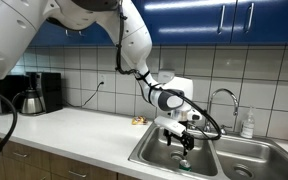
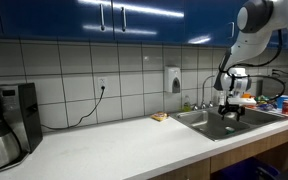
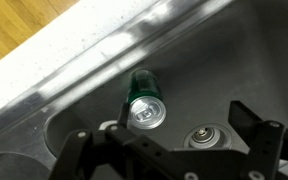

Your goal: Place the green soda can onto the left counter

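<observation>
The robot's gripper needs to next move down to the upper part (image 1: 185, 162) (image 3: 145, 103) of the green soda can, just below its silvery top, and close there.
The green soda can (image 3: 142, 98) stands in the steel sink basin (image 3: 214, 60), its silvery top towards the wrist camera. My gripper (image 3: 184, 125) is open and above the basin. The can sits below the fingertips, towards the left finger, and touches neither finger. In both exterior views the gripper (image 1: 181, 140) (image 2: 229, 112) hangs over the sink and the can is visible below it. The off-white counter (image 1: 74, 130) (image 2: 114, 150) runs beside the sink, over wooden cabinets.
The sink drain (image 3: 204, 137) lies below the fingers. A faucet (image 1: 224, 100) and a clear soap bottle (image 1: 247, 125) stand behind the sink. A coffee maker (image 1: 34, 95) (image 2: 4, 125) is at the counter's far end. A small yellow item (image 1: 139, 121) lies by the sink rim.
</observation>
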Motion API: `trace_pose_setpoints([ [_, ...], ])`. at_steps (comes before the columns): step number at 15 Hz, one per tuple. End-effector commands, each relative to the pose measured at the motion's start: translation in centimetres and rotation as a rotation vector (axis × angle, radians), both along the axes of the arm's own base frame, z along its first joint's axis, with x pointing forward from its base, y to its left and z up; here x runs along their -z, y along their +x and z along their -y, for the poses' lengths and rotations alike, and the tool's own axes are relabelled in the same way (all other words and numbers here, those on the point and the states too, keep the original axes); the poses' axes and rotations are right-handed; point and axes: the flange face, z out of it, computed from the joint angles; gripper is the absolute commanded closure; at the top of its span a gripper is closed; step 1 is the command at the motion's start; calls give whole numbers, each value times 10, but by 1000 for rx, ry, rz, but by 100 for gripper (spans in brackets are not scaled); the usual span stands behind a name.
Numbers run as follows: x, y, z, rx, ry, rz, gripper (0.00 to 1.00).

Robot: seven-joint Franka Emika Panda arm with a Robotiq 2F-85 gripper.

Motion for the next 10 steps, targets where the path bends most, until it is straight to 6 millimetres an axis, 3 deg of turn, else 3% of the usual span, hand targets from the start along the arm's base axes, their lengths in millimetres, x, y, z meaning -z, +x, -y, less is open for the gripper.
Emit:
trace_pose_setpoints([
  [1, 10, -4, 14, 46, -7, 2, 0],
  [10, 37, -9, 44, 105, -23, -10, 0],
])
